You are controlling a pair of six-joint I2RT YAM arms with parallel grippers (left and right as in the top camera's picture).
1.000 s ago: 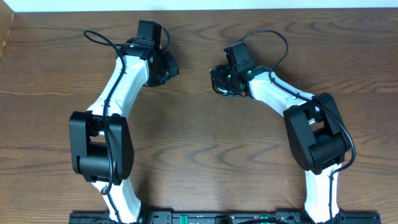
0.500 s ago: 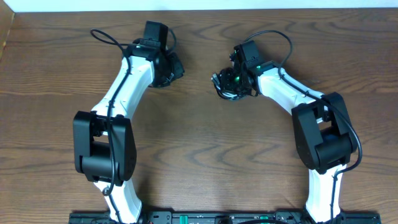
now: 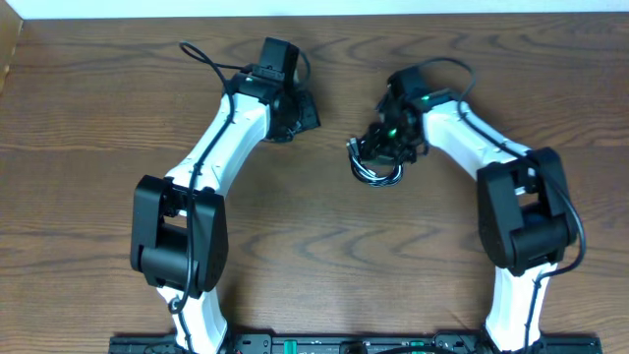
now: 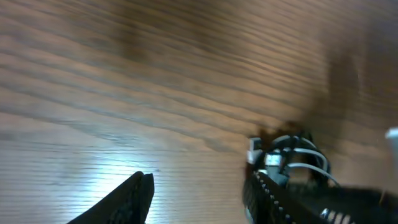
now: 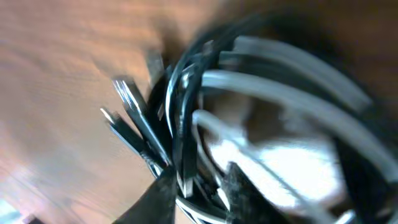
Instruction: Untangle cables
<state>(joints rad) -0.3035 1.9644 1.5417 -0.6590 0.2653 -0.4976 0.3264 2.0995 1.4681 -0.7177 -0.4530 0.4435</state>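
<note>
My right gripper has pieces of black and white cable together between its fingers, so I should take just the black cable (image 5: 186, 146), while my left gripper steadies the plug ends of the cables.
The cables (image 3: 378, 169) are a tangled bundle of white and black loops on the table's far middle. My right gripper (image 3: 389, 147) stands right over the bundle. In the right wrist view its jaws (image 5: 202, 190) stand a little apart, with black and white strands (image 5: 273, 93) running between them and plug ends (image 5: 127, 99) sticking out to the left. My left gripper (image 3: 303, 116) is to the bundle's left, apart from it. In the left wrist view it (image 4: 199, 190) is open with nothing between its fingers, and the bundle (image 4: 292, 155) lies just beyond its right finger.
Thick black wires (image 3: 211, 59) loop off each arm near its wrist. The wooden table (image 3: 314, 256) runs to a pale wall at the far edge. Both arm bases stand at the near edge.
Both arms have swung to the right. The right gripper has brought the bundle nearer the table's middle and its jaws have parted. The left gripper has opened wider.
</note>
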